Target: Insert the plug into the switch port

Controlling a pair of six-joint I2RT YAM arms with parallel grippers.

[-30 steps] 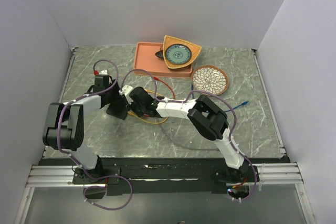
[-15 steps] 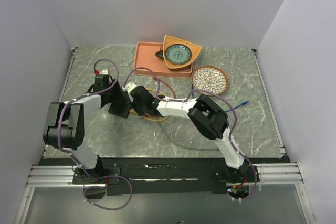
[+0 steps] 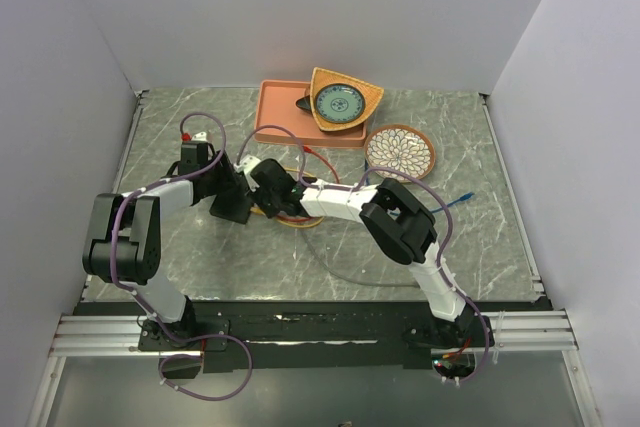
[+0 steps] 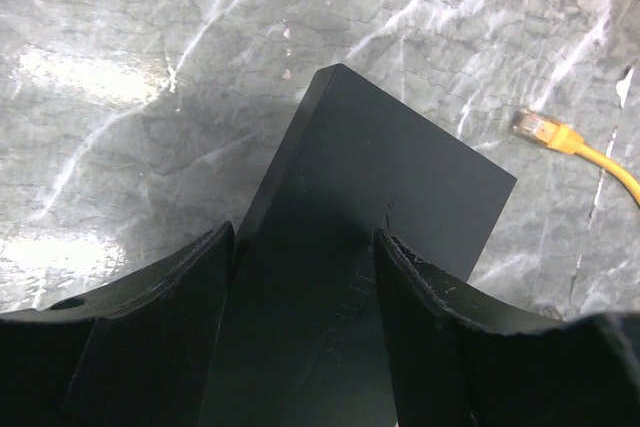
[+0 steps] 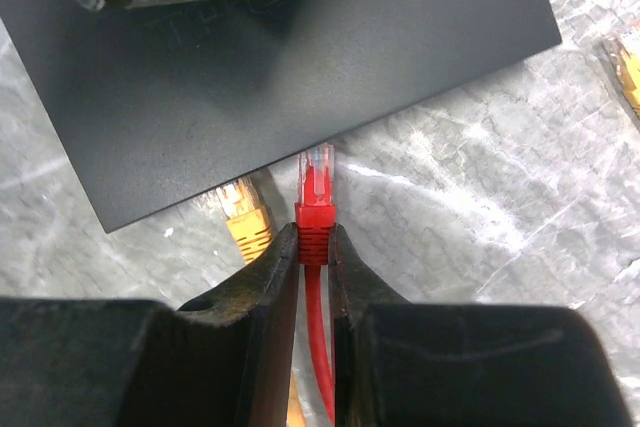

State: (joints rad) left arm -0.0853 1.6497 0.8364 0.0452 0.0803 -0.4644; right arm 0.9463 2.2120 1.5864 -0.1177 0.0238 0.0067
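Observation:
I will release the red plug from my right gripper in the switch's near edge (image 3: pixel 263 218), beside the plugged-in yellow plug.
The switch (image 3: pixel 232 208) is a flat matte-black box on the marble table at the left centre. My left gripper (image 3: pixel 226 193) is open over it, one finger at its left side and the other above its top, as the left wrist view shows (image 4: pixel 305 237) with the switch (image 4: pixel 390 187) running out ahead. My right gripper (image 5: pixel 313 232) is shut on the red plug (image 5: pixel 317 187). The plug's clear tip points at the switch's near edge (image 5: pixel 280 57) and almost touches it. The sockets are not visible. In the top view the right gripper (image 3: pixel 264 183) sits just right of the switch.
A yellow plug (image 5: pixel 243 215) sits beside the red one, plugged into the switch's near edge; another yellow plug (image 4: pixel 545 132) lies right of the switch. A salmon tray (image 3: pixel 275 117), a wooden bowl holding a teal plate (image 3: pixel 340 102), a flowered plate (image 3: pixel 400 151) and a blue cable (image 3: pixel 455 200) lie behind and to the right.
My right gripper has moved away from the arm bases with the red plug and closed in on the switch. The left gripper has shifted the switch slightly to the right.

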